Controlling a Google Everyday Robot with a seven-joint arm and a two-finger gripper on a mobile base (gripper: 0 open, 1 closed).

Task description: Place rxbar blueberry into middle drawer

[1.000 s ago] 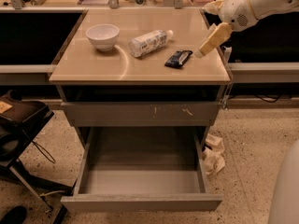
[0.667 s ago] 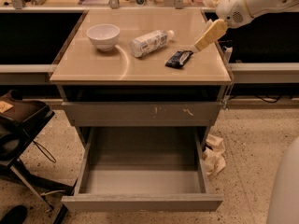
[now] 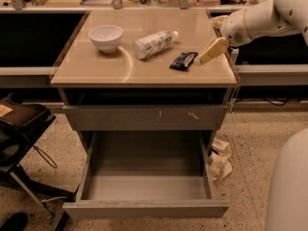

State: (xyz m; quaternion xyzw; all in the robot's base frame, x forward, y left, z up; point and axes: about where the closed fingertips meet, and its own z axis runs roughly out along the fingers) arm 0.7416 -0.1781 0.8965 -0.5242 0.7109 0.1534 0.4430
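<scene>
Next, my gripper should go to the rxbar blueberry's end (image 3: 191, 56) nearest the white arm and close there.
The rxbar blueberry (image 3: 183, 60), a small dark-wrapped bar, lies flat on the tan cabinet top (image 3: 144, 73) near its right edge. My gripper (image 3: 212, 51) reaches in from the right on the white arm (image 3: 260, 20), low over the top, just right of the bar and close to its end; I cannot tell if it touches. The middle drawer (image 3: 144, 179) is pulled wide open below, its grey floor bare, its plain front panel (image 3: 144, 209) nearest me.
A white bowl (image 3: 105, 36) and a white plastic bottle (image 3: 154, 44) lying on its side share the top, left of the bar. The shut drawer front with pale scratches (image 3: 144, 117) is above the open drawer. A black chair (image 3: 19, 129) stands left; crumpled paper (image 3: 220, 160) lies right.
My gripper has dropped lower and moved a little left, closer to the bar's right end. The bar, bottle, bowl and drawer have not moved.
</scene>
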